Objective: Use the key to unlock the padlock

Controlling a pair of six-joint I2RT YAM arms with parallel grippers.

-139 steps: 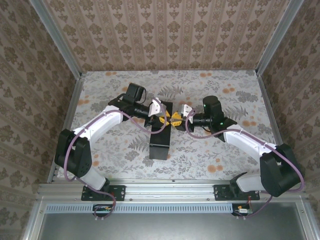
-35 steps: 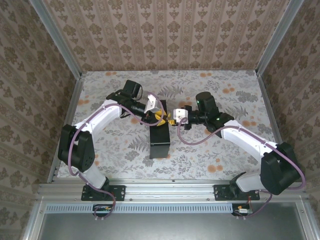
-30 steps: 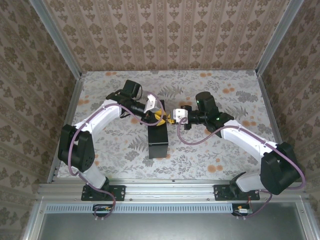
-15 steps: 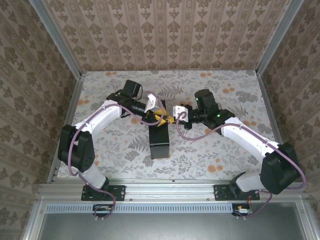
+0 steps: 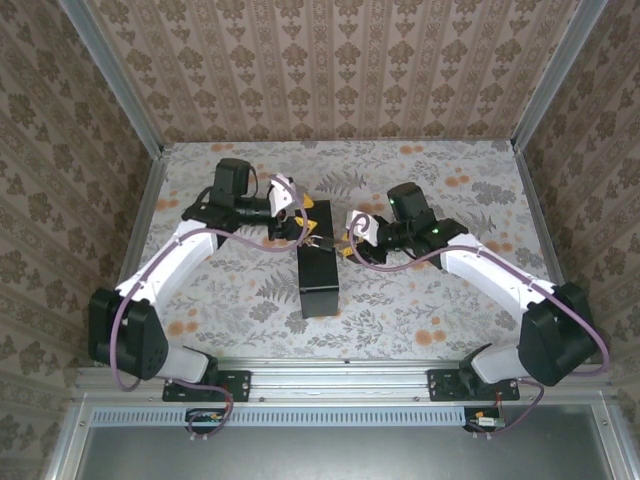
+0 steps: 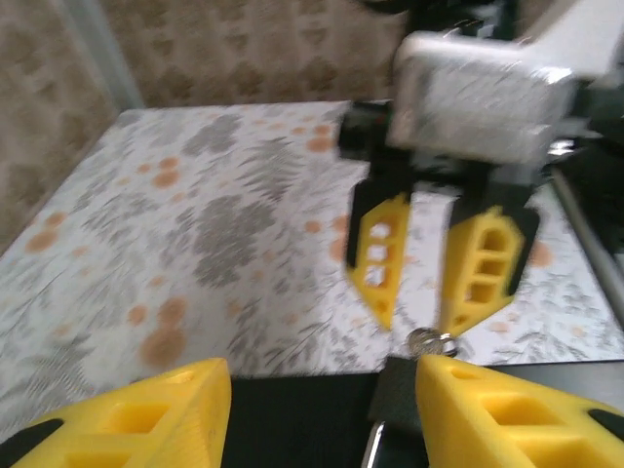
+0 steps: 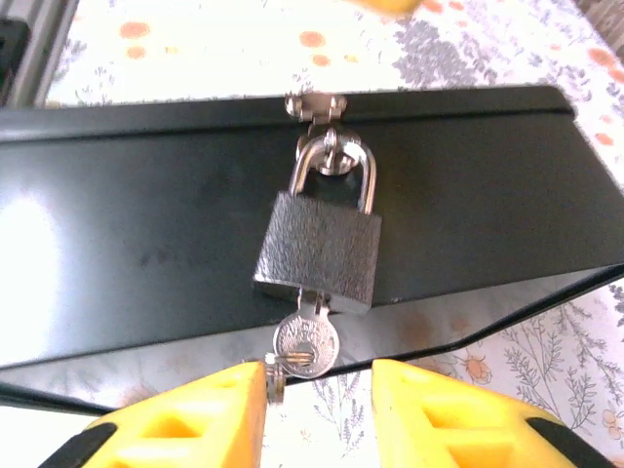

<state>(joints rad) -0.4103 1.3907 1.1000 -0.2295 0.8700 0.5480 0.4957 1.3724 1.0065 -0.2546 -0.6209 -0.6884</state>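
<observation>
With both shackle legs in the padlock, my right gripper, down by the key, swings the padlock's body (image 7: 318,249) off one leg next.
The padlock (image 7: 317,252) is dark grey with a silver shackle. It hangs from the hasp (image 7: 314,105) of the black box (image 5: 320,272), and both shackle legs are down in its body. The key (image 7: 305,341) is stuck in its underside. My right gripper (image 7: 317,405) is open just below the key, whose ring rests against the left fingertip. My left gripper (image 6: 322,409) stands wide open over the box's edge. The padlock (image 6: 402,392) lies by its right finger, and the right gripper (image 6: 429,283) faces it. From above, the left gripper (image 5: 300,228) and right gripper (image 5: 347,240) flank the box's far end.
The box stands mid-table on a floral cloth (image 5: 430,300). Patterned walls and metal rails (image 5: 140,215) close in the back and both sides. Purple cables hang off both arms.
The right gripper's jaws have opened and let go of the key. The left gripper has opened wider, and its arm has drawn back to the left.
</observation>
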